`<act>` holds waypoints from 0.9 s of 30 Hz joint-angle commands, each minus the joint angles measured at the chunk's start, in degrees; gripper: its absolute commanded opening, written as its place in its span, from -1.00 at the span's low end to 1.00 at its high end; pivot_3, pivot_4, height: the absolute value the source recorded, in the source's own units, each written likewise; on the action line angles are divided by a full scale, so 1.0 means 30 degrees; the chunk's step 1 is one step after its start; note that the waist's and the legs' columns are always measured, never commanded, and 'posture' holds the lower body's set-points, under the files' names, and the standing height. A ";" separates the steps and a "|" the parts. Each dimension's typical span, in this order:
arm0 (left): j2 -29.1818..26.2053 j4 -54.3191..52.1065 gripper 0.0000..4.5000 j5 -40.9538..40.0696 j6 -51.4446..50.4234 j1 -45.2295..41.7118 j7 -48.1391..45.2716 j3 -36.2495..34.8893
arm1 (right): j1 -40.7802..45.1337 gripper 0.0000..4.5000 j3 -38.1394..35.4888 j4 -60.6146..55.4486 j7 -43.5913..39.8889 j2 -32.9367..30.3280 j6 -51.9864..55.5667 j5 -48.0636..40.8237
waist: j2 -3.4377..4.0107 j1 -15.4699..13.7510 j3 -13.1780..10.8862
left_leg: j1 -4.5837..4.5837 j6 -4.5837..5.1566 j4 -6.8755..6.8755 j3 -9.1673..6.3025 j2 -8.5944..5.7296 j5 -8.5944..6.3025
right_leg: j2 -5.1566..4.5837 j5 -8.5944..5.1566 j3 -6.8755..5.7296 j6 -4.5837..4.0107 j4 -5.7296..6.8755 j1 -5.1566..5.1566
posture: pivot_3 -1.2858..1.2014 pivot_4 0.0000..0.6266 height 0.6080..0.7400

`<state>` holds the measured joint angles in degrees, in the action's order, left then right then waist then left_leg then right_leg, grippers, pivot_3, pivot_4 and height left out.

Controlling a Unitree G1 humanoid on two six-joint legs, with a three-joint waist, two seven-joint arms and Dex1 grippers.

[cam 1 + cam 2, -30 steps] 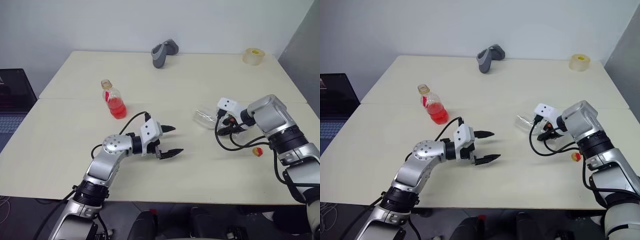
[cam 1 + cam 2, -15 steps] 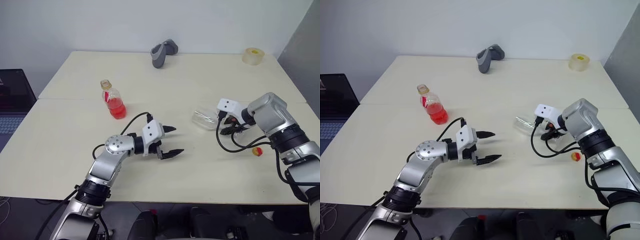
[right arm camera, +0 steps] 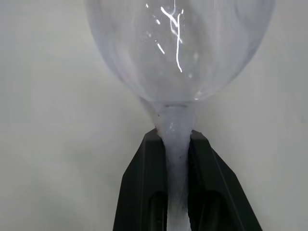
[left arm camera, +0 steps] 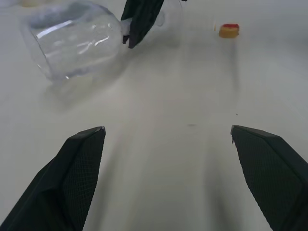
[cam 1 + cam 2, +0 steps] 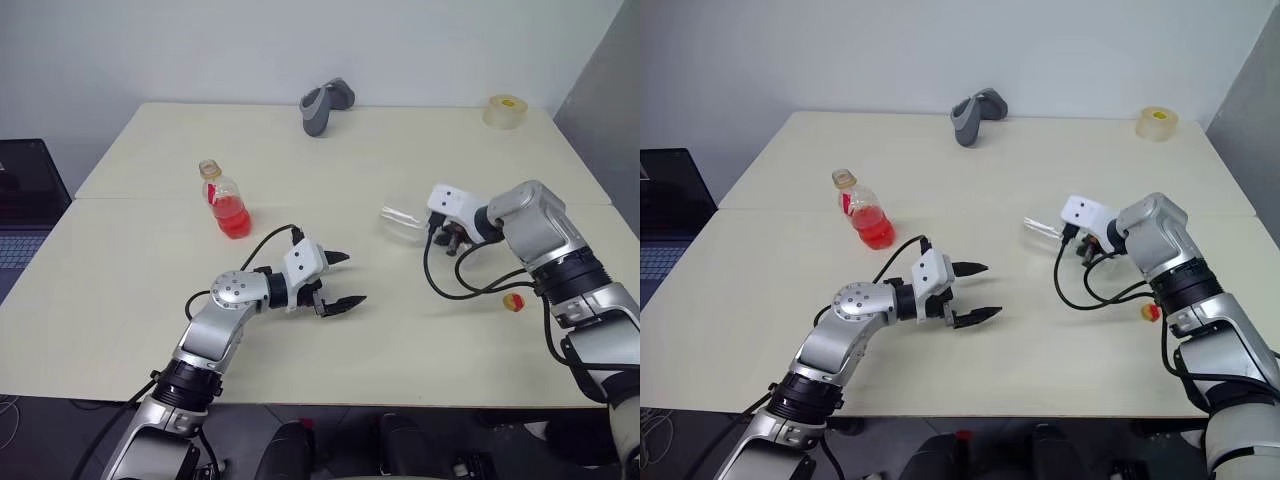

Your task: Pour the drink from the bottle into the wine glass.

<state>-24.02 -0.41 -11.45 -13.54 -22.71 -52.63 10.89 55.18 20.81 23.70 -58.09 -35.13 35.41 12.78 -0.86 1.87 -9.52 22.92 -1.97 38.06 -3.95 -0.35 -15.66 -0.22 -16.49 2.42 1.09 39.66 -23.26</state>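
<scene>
Next, my right gripper sets the wine glass upright on the bare table (image 5: pixel 371 271) just beyond the open fingers of my left gripper.
The bottle (image 5: pixel 228 203) stands uncapped at the table's left, with the red drink (image 5: pixel 236 218) filling its lower half. Its small red-yellow cap (image 5: pixel 514 302) lies at the right. The clear wine glass (image 5: pixel 399 219) is tipped nearly on its side, bowl toward the table's middle. My right gripper (image 3: pixel 175 137) is shut on its stem, one finger (image 3: pixel 142 183) on each side. The left wrist view shows the glass bowl (image 4: pixel 72 41) casting a shadow on the table. My left gripper (image 5: pixel 350 280) hovers open over the table's middle, holding nothing.
A grey handheld device (image 5: pixel 326 105) lies at the table's far edge and a roll of tape (image 5: pixel 505 110) at the far right corner. A laptop (image 5: pixel 20 215) sits off the table's left side. A seam (image 5: pixel 330 199) crosses the table.
My right gripper has shut on the glass stem and risen a little toward the far left, carrying the glass with it. The left gripper has stayed put.
</scene>
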 commanded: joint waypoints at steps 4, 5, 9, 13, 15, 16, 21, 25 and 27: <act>-0.0584 -0.1870 1.00 -0.1326 -0.1352 0.1101 0.1188 -0.2249 | -0.3728 -0.92 -0.5403 -0.4124 0.4670 0.4262 -0.1784 -0.3972 | -0.0024 -0.0020 0.0015 | 0.0001 0.0000 -0.0002 -0.0021 0.0008 0.0000 | 0.0001 0.0000 -0.0007 -0.0001 -0.0002 0.0016 | 0.03 -0.52 1.00; -0.0660 -0.1996 1.00 -0.1418 -0.1500 0.1163 0.1272 -0.2405 | -0.4325 -0.92 -0.5960 -0.4094 0.5712 0.5297 -0.2616 -0.4315 | -0.0019 -0.0018 0.0013 | -0.0002 0.0000 -0.0003 -0.0035 0.0010 -0.0001 | 0.0002 0.0000 -0.0019 0.0000 0.0000 0.0021 | 0.03 -0.52 1.00; -0.0818 -0.2438 1.00 -0.1991 -0.2204 0.0991 0.1630 -0.3040 | -0.5481 -0.92 -0.7146 -0.2327 0.9229 0.9272 -0.6100 -0.5279 | -0.0013 -0.0010 0.0009 | -0.0008 -0.0004 0.0016 -0.0012 -0.0004 0.0002 | -0.0001 0.0000 0.0007 0.0000 0.0073 0.0001 | 0.03 -0.52 1.00; -0.1110 -0.2701 1.00 -0.2539 -0.2808 0.0658 0.1700 -0.3557 | -0.5184 -0.92 -0.7417 0.0605 1.1015 1.1581 -0.9919 -0.5653 | -0.0011 0.0021 0.0007 | -0.0025 -0.0011 0.0005 -0.0012 0.0000 0.0006 | 0.0006 -0.0001 -0.0003 -0.0001 0.0074 0.0001 | 0.03 -0.52 1.00; -0.1307 -0.2733 1.00 -0.2627 -0.2908 0.0560 0.1674 -0.3701 | -0.4792 -0.92 -0.7577 0.2001 1.1257 1.2101 -1.1381 -0.5896 | -0.0009 0.0035 0.0006 | -0.0022 -0.0012 0.0002 -0.0007 -0.0002 0.0007 | 0.0007 -0.0001 -0.0001 -0.0002 0.0071 0.0000 | 0.03 -0.52 1.00; -0.1406 -0.2734 1.00 -0.2654 -0.2929 0.0523 0.1661 -0.3757 | -0.4582 -0.92 -0.7666 0.2638 1.1401 1.2299 -1.1914 -0.6008 | -0.0009 0.0047 0.0006 | -0.0026 -0.0012 0.0004 -0.0003 -0.0004 0.0007 | 0.0007 -0.0001 0.0000 -0.0002 0.0069 0.0001 | 0.03 -0.52 1.00; -0.1673 -0.2690 1.00 -0.2648 -0.2915 0.0411 0.1579 -0.3920 | -0.4065 -0.92 -0.7786 0.5379 1.1583 1.2596 -1.4442 -0.6141 | -0.0008 0.0046 0.0006 | -0.0036 -0.0014 -0.0002 0.0007 -0.0003 0.0008 | 0.0008 -0.0002 -0.0001 -0.0003 0.0070 0.0001 | 0.03 -0.52 1.00; -0.1671 -0.2757 1.00 -0.2563 -0.2832 0.0437 0.1525 -0.3717 | -0.4939 -0.92 -0.7610 0.5549 1.0874 1.2194 -1.4972 -0.6356 | -0.0008 0.0041 0.0007 | -0.0036 -0.0014 0.0000 0.0009 -0.0002 0.0008 | 0.0008 -0.0002 0.0007 -0.0003 0.0072 0.0001 | 0.03 -0.52 1.00; -0.1664 -0.2732 1.00 -0.2538 -0.2794 0.0447 0.1490 -0.3672 | -0.5359 -0.92 -0.7432 0.5210 1.0746 1.2032 -1.4928 -0.6361 | -0.0007 0.0039 0.0008 | -0.0036 -0.0013 -0.0001 0.0004 0.0000 0.0008 | 0.0008 -0.0002 0.0012 -0.0003 0.0071 0.0004 | 0.03 -0.52 1.00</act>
<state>-28.71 -6.44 -18.08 -22.38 -20.59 -48.10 0.22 40.46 -1.35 40.86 -25.19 1.57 -8.92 -5.83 -0.88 1.99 -9.50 22.81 -2.01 38.06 -3.93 -0.35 -15.64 -0.19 -16.50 2.46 1.08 39.88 -23.25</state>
